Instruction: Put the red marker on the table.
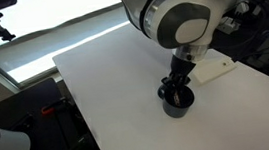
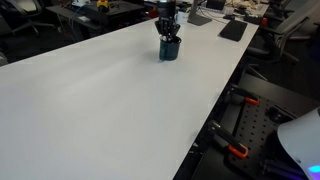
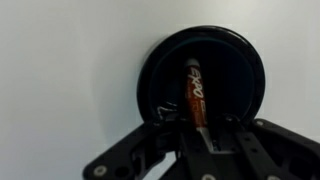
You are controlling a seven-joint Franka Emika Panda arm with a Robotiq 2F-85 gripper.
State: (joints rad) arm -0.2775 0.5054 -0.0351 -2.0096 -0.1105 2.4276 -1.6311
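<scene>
The robot's gripper should release the red marker on the bare white table (image 1: pixel 168 69) just beyond the handle of the dark cup.
The red marker (image 3: pixel 194 92) stands inside the dark round cup (image 3: pixel 235 60), with its upper end between my fingers. My gripper (image 3: pixel 197 124) points down into the cup and its fingers look closed on the marker. In both exterior views the gripper (image 1: pixel 180 81) (image 2: pixel 167 31) reaches into the cup (image 1: pixel 177 101) (image 2: pixel 169 49), and in the first the marker can be seen there. The cup stands on the white table (image 1: pixel 127 96) (image 2: pixel 110 100), near its far end.
Nothing else (image 1: pixel 215 69) lies on the table just beside the cup. A dark pad (image 2: pixel 232 30) lies near the table's far corner. Black equipment with red clamps (image 2: pixel 240 150) stands past the table's long edge.
</scene>
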